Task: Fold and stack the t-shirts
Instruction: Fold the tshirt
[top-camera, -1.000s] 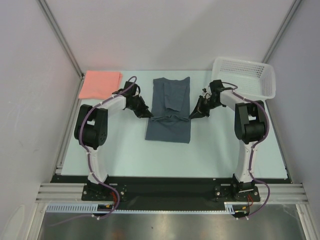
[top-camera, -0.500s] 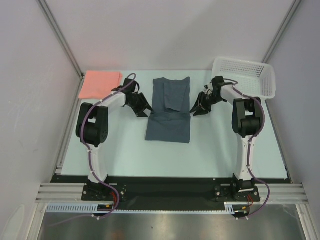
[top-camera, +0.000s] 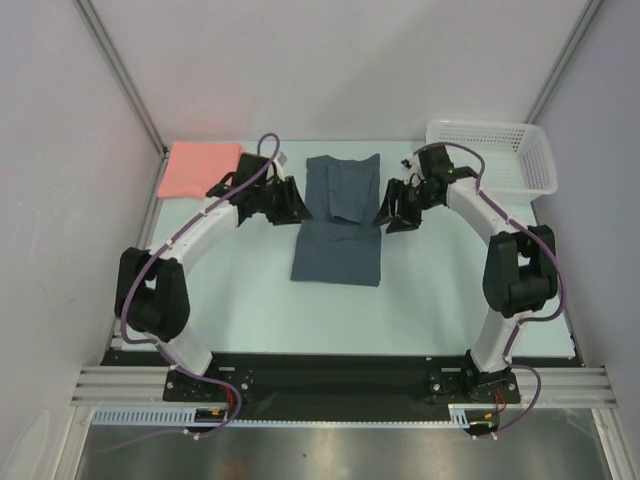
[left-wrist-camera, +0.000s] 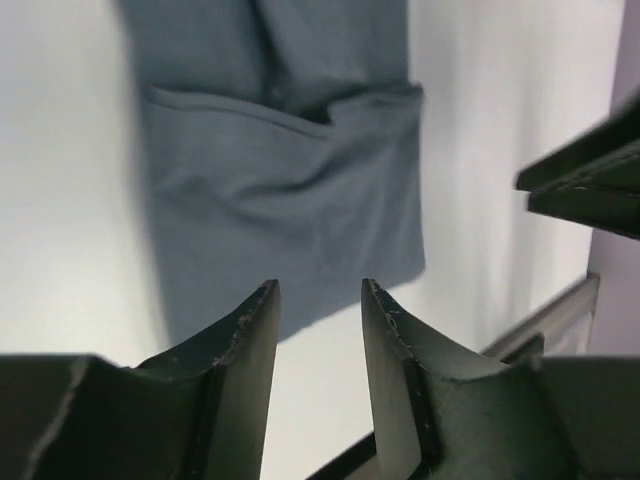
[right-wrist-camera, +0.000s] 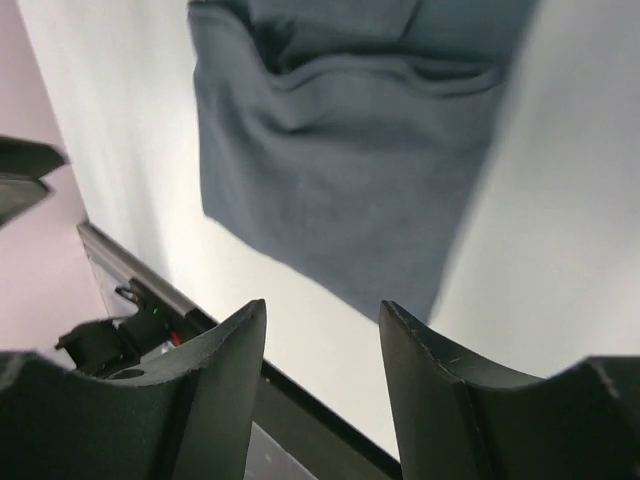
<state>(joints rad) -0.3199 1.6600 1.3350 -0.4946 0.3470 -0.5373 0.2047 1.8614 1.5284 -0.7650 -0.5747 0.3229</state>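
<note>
Next, I pinch its corner (left-wrist-camera: 156, 97) with my left gripper and pull it straight before the next fold, as the loose edge of the blue-grey t-shirt's doubled part lies wavy.
The dark slate blue-grey t-shirt (top-camera: 338, 225) lies flat in the middle of the table as a long strip, its near part doubled over. In the left wrist view this shirt (left-wrist-camera: 290, 190) fills the upper half, and it also shows in the right wrist view (right-wrist-camera: 350, 170). My left gripper (top-camera: 294, 209) hovers just off its left edge, open and empty (left-wrist-camera: 318, 290). My right gripper (top-camera: 388, 216) hovers off its right edge, also open and empty (right-wrist-camera: 322, 305). The salmon-pink t-shirt (top-camera: 202, 168) lies folded at the far left.
A white mesh basket (top-camera: 492, 152) stands at the far right corner. Grey walls close in the table on three sides. The black front rail (right-wrist-camera: 300, 400) runs along the near edge.
Both grippers were shut on the grey shirt's side edges; they have opened, let go and risen. The shirt's fold has settled flat.
</note>
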